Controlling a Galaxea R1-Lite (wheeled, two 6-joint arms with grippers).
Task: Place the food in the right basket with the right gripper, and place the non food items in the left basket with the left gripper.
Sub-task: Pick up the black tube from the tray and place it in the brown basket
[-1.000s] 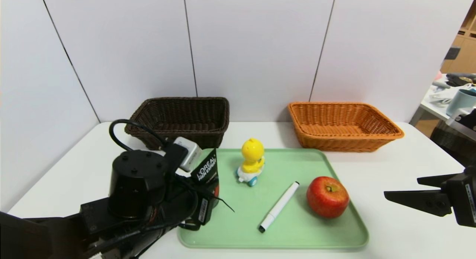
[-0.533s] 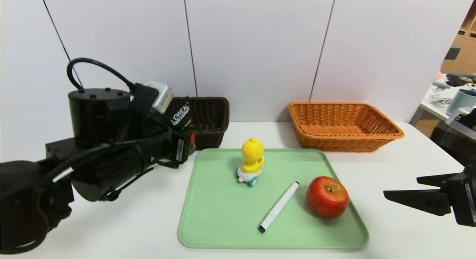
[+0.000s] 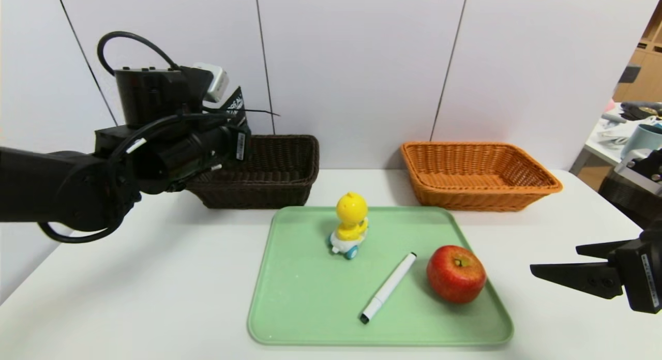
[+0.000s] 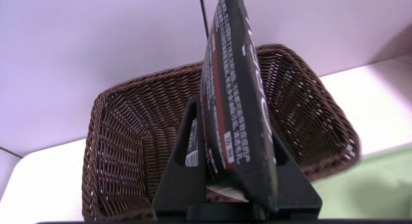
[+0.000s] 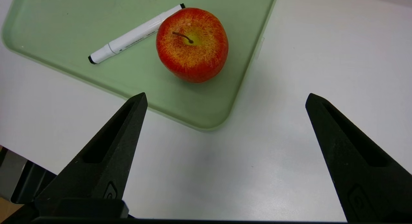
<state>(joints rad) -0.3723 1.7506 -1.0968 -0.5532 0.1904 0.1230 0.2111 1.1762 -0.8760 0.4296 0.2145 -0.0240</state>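
Observation:
My left gripper has the dark tube to put down, now high above the basket. It will let go of it on the dark brown basket's bottom (image 3: 237,165) (image 4: 173,152), toward the end of that basket away from the orange basket.
My left gripper (image 3: 234,138) is shut on the dark tapering tube (image 3: 235,104) and holds it high above the near left part of the dark brown left basket (image 3: 282,169). In the left wrist view the tube (image 4: 235,88) stands between the fingers, with the basket (image 4: 122,127) open below it. The red apple (image 3: 456,273) lies on the green tray's right side, with the white marker (image 3: 389,286) beside it and the yellow duck toy (image 3: 350,224) farther back. My right gripper (image 3: 558,261) hovers open over the table, right of the tray, with the apple (image 5: 192,44) ahead of it.
The green tray (image 3: 300,298) lies at the table's centre front. The orange right basket (image 3: 476,199) stands at the back right, holding nothing. White wall panels close the back and left. A cluttered side table (image 3: 633,137) is at the far right.
My left arm has risen from the tray's left edge and swung back and left, carrying the tube up over the dark basket. The right arm has barely moved.

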